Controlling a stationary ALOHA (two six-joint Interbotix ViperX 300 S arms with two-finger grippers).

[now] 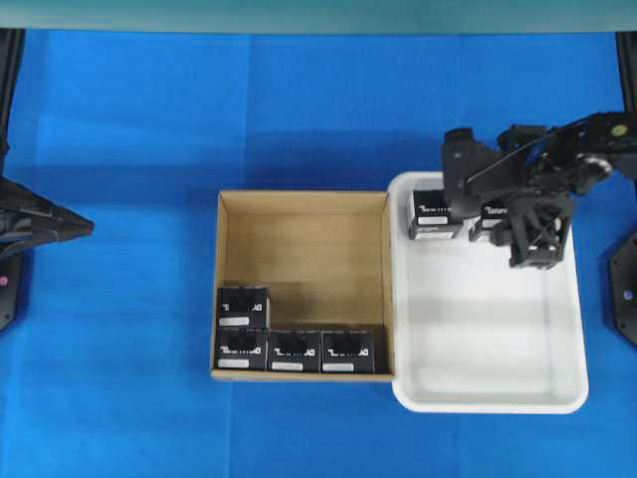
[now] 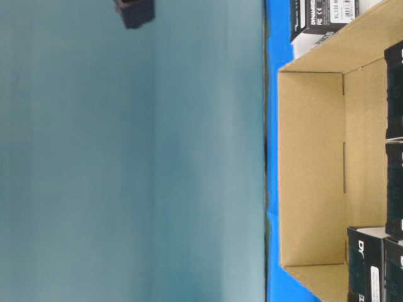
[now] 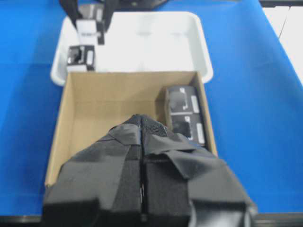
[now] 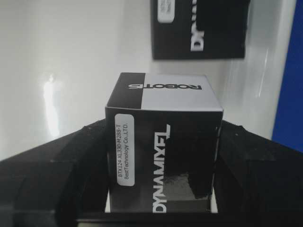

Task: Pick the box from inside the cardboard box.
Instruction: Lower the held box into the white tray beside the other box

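Note:
The black box will go down from my right gripper in the white tray [image 1: 485, 212] [image 4: 195, 111], next to the other black box.
The brown cardboard box [image 1: 221, 279] lies mid-table and holds several black boxes [image 1: 289, 349] along its near wall and left corner; they also show in the left wrist view [image 3: 184, 113]. My right gripper [image 1: 498, 221] hangs over the far end of the white tray [image 1: 567, 299]. It is shut on one black box [image 4: 163, 156] with a white label and DYNAMIXEL lettering, a finger [image 4: 71, 161] pressed against each side. Another black box [image 1: 434, 214] rests in the tray's far left corner. My left gripper [image 3: 142, 124] is shut and empty, its pads touching, at the table's left side [image 1: 85, 227].
Blue cloth [image 1: 119, 119] covers the table around the carton and tray. The tray's left rim touches the carton's right wall. Dark arm bases stand at the left edge [image 1: 10, 269] and the right edge [image 1: 622, 289].

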